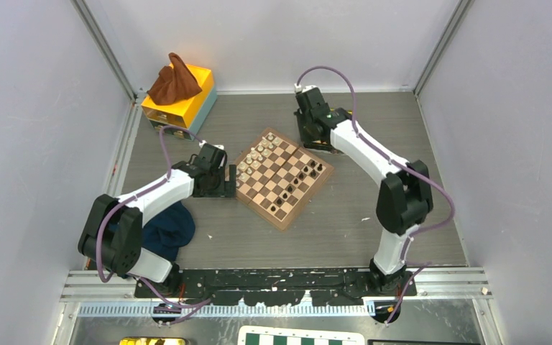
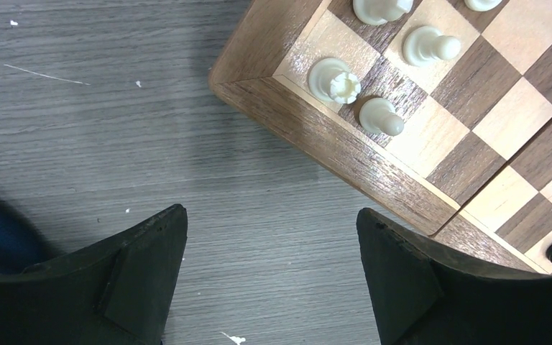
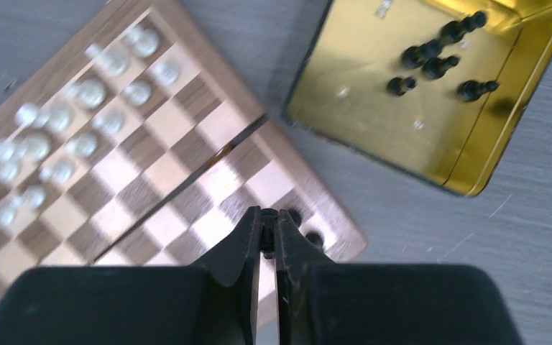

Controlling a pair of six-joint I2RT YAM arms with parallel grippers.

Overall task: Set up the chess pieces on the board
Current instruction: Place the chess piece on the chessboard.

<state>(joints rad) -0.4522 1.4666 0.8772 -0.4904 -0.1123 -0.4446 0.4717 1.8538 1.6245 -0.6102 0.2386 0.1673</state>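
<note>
The black chess piece, now hanging over the board's corner, will be released by my right gripper on the empty light square [image 1: 287, 207] next to the board's near corner square.
The board [image 1: 288, 222] lies at the table's middle, turned like a diamond. Cream pieces stand along its far-left side and black chess pieces [image 1: 307, 172] along its right side. My right gripper [image 3: 269, 210] is shut on a black chess piece [image 3: 269, 233] and hangs over the board's [image 3: 187, 122] corner, next to two black pieces [image 3: 315, 238] standing there. In the top view its fingers hide under the right arm's wrist [image 1: 315, 118]. My left gripper [image 2: 271, 212] is open and empty, low over the bare table just off the board's rim [image 2: 330, 147], near a cream rook [image 2: 334, 79].
A gold tin [image 3: 374, 122] holding several loose black pieces [image 3: 431, 57] sits right beside the board's corner. A yellow box with a brown cloth [image 1: 178, 90] stands at the back left. A blue cloth [image 1: 167, 230] lies by the left arm. A green-and-white board [image 1: 302, 336] pokes in below.
</note>
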